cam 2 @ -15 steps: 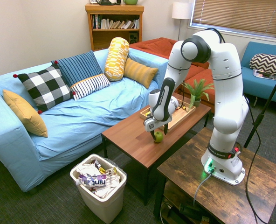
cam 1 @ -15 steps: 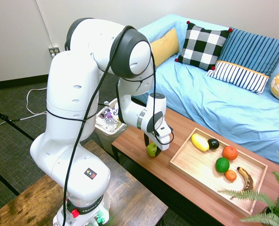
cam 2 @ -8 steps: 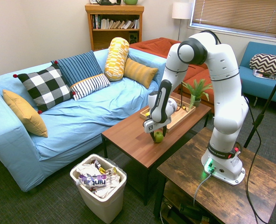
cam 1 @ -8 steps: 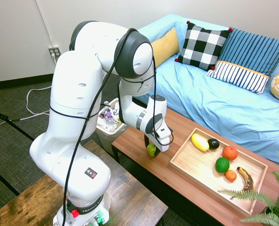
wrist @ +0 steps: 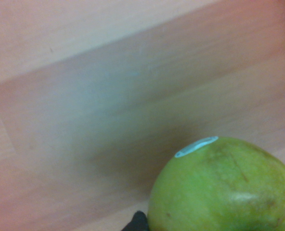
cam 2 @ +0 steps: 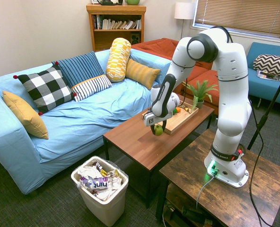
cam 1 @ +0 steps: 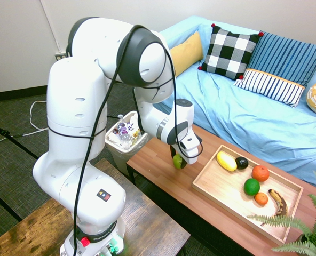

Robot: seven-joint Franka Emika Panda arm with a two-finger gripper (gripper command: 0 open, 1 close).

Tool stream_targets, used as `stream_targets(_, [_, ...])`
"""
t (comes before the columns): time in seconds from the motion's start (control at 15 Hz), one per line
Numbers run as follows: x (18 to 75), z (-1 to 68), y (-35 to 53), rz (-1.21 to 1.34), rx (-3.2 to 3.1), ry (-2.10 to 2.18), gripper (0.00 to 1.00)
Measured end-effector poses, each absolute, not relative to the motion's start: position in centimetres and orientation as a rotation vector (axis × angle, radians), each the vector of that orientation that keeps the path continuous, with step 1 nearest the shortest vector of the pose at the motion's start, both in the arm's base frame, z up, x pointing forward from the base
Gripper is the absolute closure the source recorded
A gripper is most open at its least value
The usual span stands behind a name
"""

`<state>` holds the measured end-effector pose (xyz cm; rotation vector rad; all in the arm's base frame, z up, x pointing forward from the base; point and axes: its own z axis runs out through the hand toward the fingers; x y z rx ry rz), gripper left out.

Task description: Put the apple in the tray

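Observation:
I will release the apple on the bare tray's bottom between the yellow fruit [cam 1: 223, 183] and the tray's near edge.
The yellow-green apple [cam 1: 178, 161] hangs a little above the reddish coffee table [cam 1: 163, 184], with my gripper [cam 1: 179, 161] shut on it. From the other side the apple [cam 2: 158, 130] shows under the gripper [cam 2: 158, 130], lifted clear of the tabletop. Up close in the wrist view the apple [wrist: 224, 187] fills the lower right, with blurred wood behind it. The light-wood tray [cam 1: 216, 192] lies further along the same table, holding a yellow fruit, a dark fruit, a deep green fruit, two orange fruits and a banana. The tray [cam 2: 180, 121] sits just behind the gripper in the second exterior view.
A blue sofa [cam 1: 265, 117] with several cushions runs along the far side of the table. A white bin [cam 2: 100, 187] full of wrappers stands on the floor by the table's end. A potted fern [cam 1: 302, 229] is at the tray's far end. A darker wooden table [cam 1: 142, 224] bears the arm.
The gripper has risen with the apple in it and shifted toward the tray. The apple, resting on the table a second ago, now hangs above it.

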<state>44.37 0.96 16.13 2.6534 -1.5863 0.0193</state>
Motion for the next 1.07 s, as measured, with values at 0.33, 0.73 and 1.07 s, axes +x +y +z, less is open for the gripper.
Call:
stream_targets(0.33, [45.6,24.7,-2.3,0.124,2.630,-1.638,1.00])
stream_targets(0.73, [45.5,24.3,-13.1,0.125,2.444,-1.836,1.00])
stream_targets(1.07, [46.1,19.2,-19.6,0.097,2.304,-1.934,1.00])
